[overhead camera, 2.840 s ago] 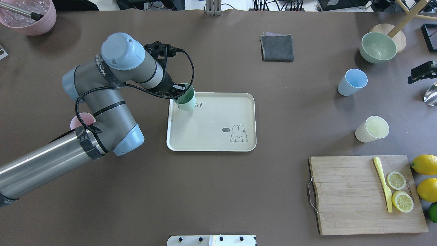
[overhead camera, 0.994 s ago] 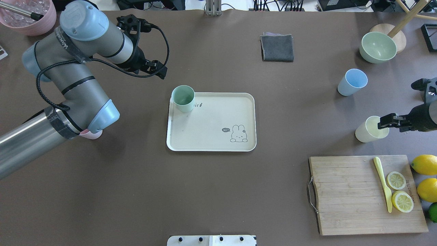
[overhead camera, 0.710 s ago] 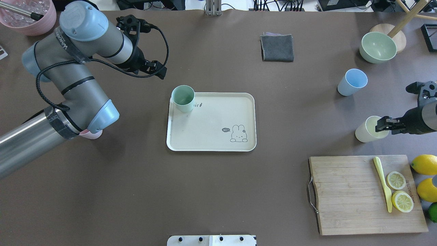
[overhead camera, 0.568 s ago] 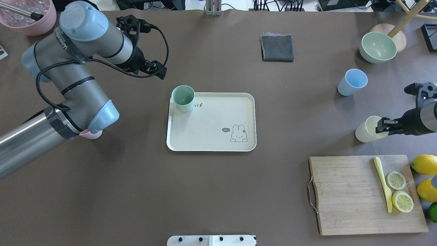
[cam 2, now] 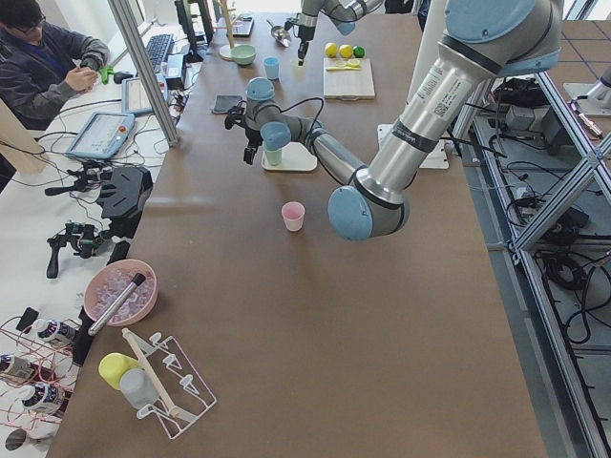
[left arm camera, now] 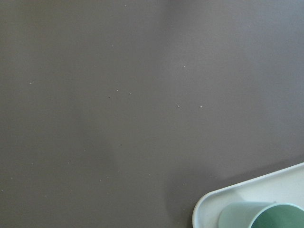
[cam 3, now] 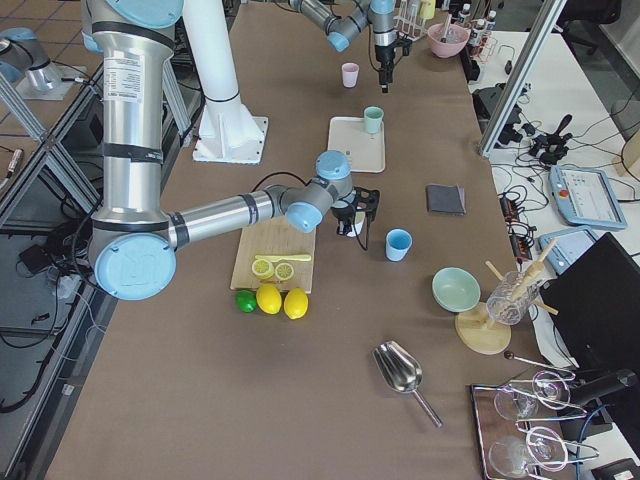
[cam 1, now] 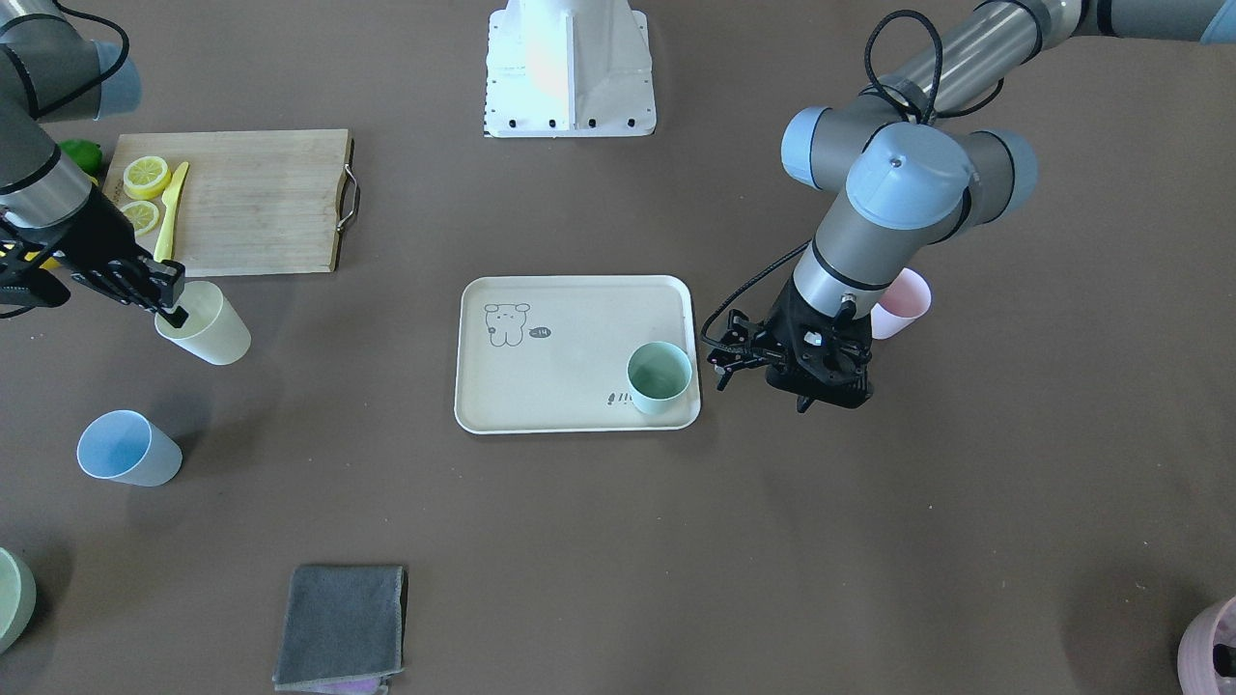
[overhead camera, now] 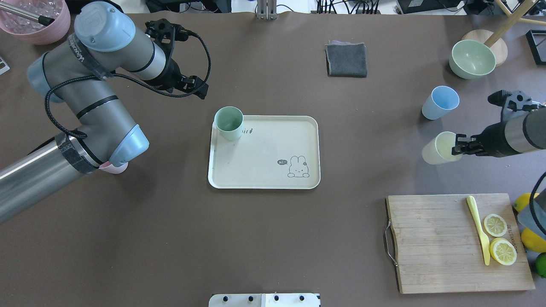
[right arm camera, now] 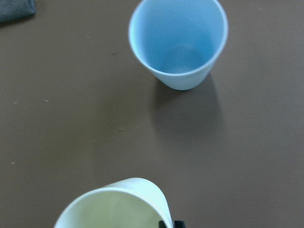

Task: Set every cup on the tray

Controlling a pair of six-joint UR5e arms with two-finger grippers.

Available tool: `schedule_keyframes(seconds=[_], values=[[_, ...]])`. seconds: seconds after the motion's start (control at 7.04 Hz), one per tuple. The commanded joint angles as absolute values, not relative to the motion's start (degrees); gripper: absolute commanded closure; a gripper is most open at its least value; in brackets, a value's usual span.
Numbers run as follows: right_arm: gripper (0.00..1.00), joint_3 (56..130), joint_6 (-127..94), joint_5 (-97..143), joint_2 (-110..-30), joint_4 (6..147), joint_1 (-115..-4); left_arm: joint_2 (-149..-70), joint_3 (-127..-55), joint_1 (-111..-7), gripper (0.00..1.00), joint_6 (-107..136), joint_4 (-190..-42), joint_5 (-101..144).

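Note:
The robot's right gripper needs to put the pale yellow cup down on the cream tray's animal drawing [cam 1: 506, 308], near the cutting board.
The cream tray [overhead camera: 264, 170] lies mid-table with the mint green cup [overhead camera: 229, 123] upright in its far left corner; the tray [cam 1: 560, 386] and cup [cam 1: 660, 377] also show in the front view. My left gripper [overhead camera: 200, 88] is open and empty, above the table beyond that corner. My right gripper [overhead camera: 458, 146] is shut on the rim of the pale yellow cup [overhead camera: 438, 149], held upright. The light blue cup [overhead camera: 440, 102] stands just beyond it. The pink cup [cam 1: 903, 301] stands left of the tray, mostly hidden under my left arm in the overhead view.
A wooden cutting board [overhead camera: 431, 243] with a yellow knife and lemon slices lies near right, with whole lemons beside it. A grey cloth [overhead camera: 346, 59] lies beyond the tray. A green bowl [overhead camera: 471, 59] sits far right and a pink pot [overhead camera: 38, 25] far left.
My left gripper let go of the green cup on the tray and drew back to the far left. My right gripper closed on the yellow cup and carried it left toward the tray.

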State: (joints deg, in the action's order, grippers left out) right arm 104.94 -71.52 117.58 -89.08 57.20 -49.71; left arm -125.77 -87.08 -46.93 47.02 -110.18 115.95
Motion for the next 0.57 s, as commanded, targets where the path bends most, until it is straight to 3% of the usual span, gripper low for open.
schedule_keyframes(seconds=[0.0,0.43], values=[[1.0,105.47,-79.68,112.88,-76.26,69.63,-44.42,-125.68,-87.01,-46.93,0.01,47.02,-110.21,116.01],[1.0,106.79,-88.73,106.64,-62.62,88.29,-36.42,-122.28,-87.27,-55.06,0.01,37.4,-108.64,123.88]])
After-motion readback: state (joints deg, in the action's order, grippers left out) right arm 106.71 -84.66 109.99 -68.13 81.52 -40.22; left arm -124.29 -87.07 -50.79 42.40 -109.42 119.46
